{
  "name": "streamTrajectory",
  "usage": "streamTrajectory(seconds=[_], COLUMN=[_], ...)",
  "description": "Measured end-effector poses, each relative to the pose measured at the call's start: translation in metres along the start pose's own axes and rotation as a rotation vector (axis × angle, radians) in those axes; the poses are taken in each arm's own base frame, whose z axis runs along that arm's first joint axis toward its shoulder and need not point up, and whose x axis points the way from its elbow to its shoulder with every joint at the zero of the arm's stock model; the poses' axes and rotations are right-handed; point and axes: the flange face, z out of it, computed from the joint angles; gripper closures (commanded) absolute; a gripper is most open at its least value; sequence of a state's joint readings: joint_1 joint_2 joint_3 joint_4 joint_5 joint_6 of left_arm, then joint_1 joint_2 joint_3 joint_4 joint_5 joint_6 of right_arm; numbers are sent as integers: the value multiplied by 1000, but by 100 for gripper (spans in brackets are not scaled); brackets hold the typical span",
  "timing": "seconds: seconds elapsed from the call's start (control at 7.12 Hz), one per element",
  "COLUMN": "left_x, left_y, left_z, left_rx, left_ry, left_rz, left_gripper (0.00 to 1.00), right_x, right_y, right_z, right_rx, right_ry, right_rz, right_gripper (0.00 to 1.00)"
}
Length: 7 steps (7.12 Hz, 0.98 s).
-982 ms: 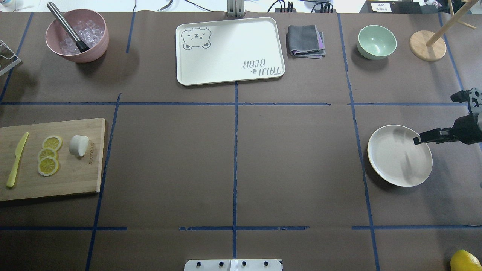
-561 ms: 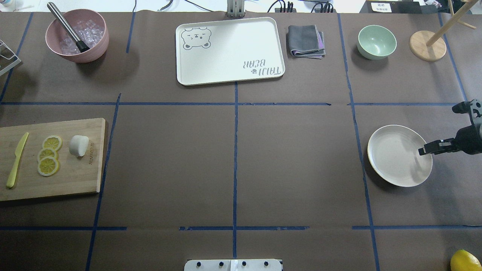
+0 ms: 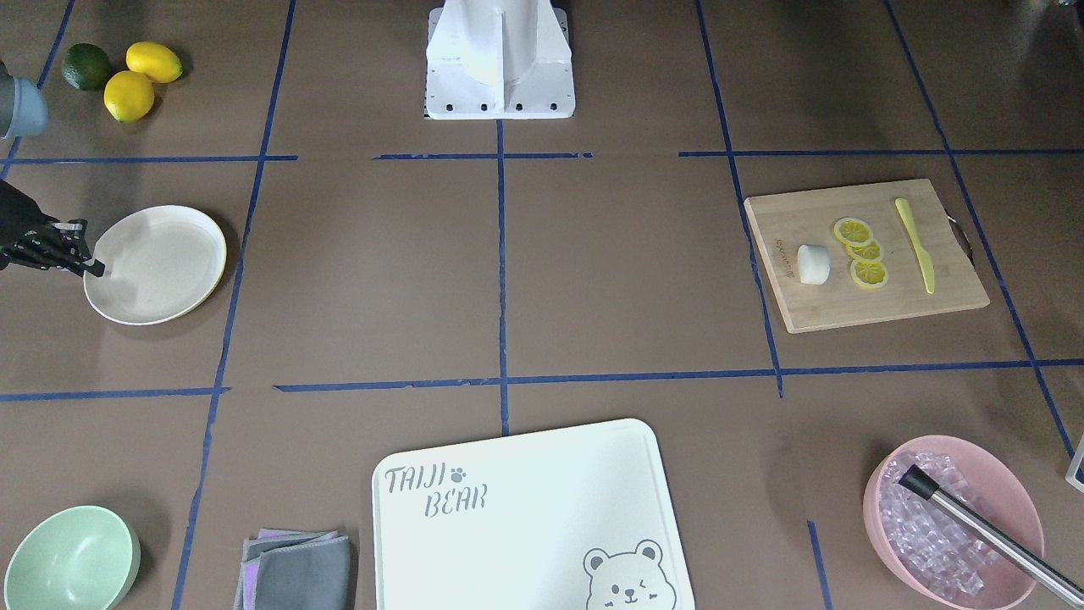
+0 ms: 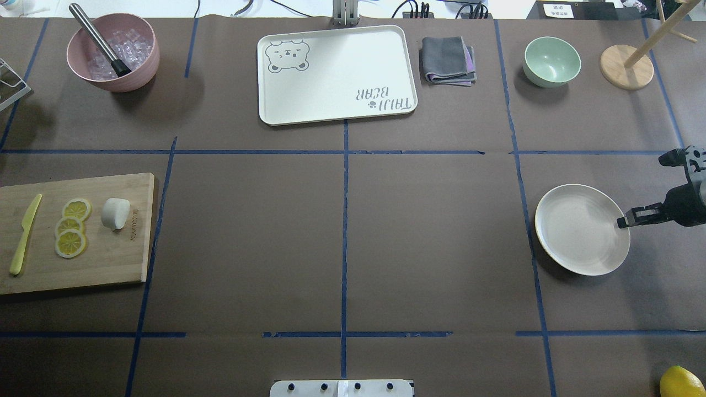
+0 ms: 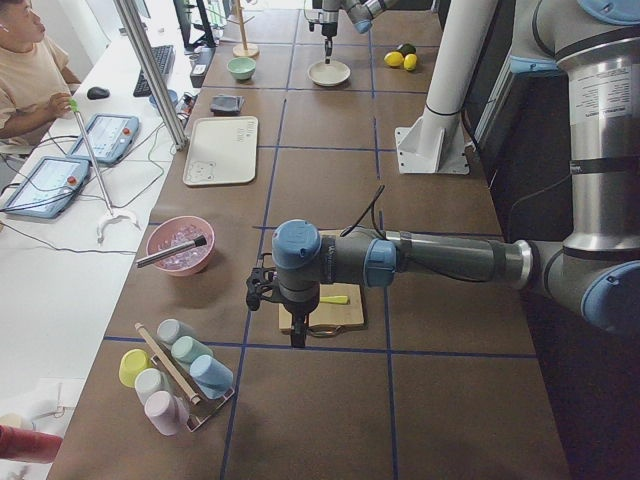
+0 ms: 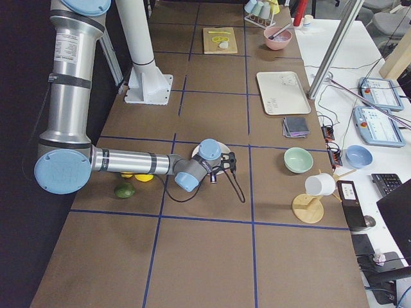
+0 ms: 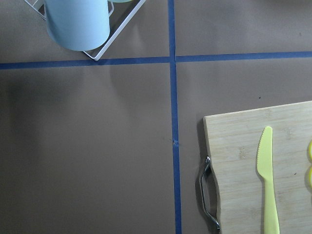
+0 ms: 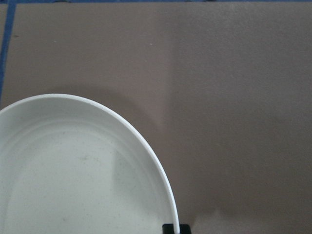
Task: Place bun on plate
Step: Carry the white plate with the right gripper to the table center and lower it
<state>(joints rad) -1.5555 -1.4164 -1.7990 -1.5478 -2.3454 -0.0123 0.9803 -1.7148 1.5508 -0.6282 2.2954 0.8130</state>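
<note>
Next, my right gripper lets go of the cream plate on the middle blue tape line point(image 3: 500, 281), which runs between the bear tray and the white mount.
The white bun point(image 4: 116, 213) lies on the wooden cutting board point(image 4: 110, 259) at the left, beside the lemon slices point(image 4: 70, 226). The cream plate point(image 4: 579, 231) rests on the table at the right. My right gripper point(image 4: 623, 222) is at the plate's right rim. In the right wrist view the rim point(image 8: 146, 146) runs down between the black fingertips, so the gripper is shut on the plate. My left gripper point(image 5: 298, 338) hangs over the board's outer end, away from the bun. It shows only in the exterior left view, so I cannot tell whether it is open or shut.
A yellow knife point(image 4: 25, 234) lies on the board's left part. At the back stand a pink bowl of ice point(image 4: 113, 52), a bear tray point(image 4: 336, 74), a grey cloth point(image 4: 448, 59), a green bowl point(image 4: 551, 60) and a wooden stand point(image 4: 626, 66). A lemon point(image 4: 681, 381) sits front right.
My right gripper drew back from over the plate's inside to its right rim and came lower. The plate shifted slightly left. The bun and board did not move.
</note>
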Motion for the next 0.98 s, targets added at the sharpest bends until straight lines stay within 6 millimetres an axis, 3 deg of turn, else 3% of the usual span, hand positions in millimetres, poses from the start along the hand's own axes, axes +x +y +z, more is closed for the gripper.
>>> streamTrajectory(seconds=[0.28, 0.56, 0.7, 0.84, 0.98], left_x=[0, 0, 0, 0, 0], left_y=[0, 0, 0, 0, 0], left_z=[0, 0, 0, 0, 0], left_rx=[-1, -1, 0, 0, 0], left_ry=[0, 0, 0, 0, 0], left_rz=[-1, -1, 0, 0, 1], left_gripper=[0, 0, 0, 0, 0], right_x=[-47, -110, -160, -224, -282], right_y=[-30, -82, -116, -144, -154], right_z=[-23, -38, -39, -32, -11], right_rx=[-2, 19, 21, 21, 32], right_ry=[-127, -211, -232, -232, -204], right_rz=[-56, -71, -39, 3, 32], right_gripper=[100, 100, 100, 100, 100])
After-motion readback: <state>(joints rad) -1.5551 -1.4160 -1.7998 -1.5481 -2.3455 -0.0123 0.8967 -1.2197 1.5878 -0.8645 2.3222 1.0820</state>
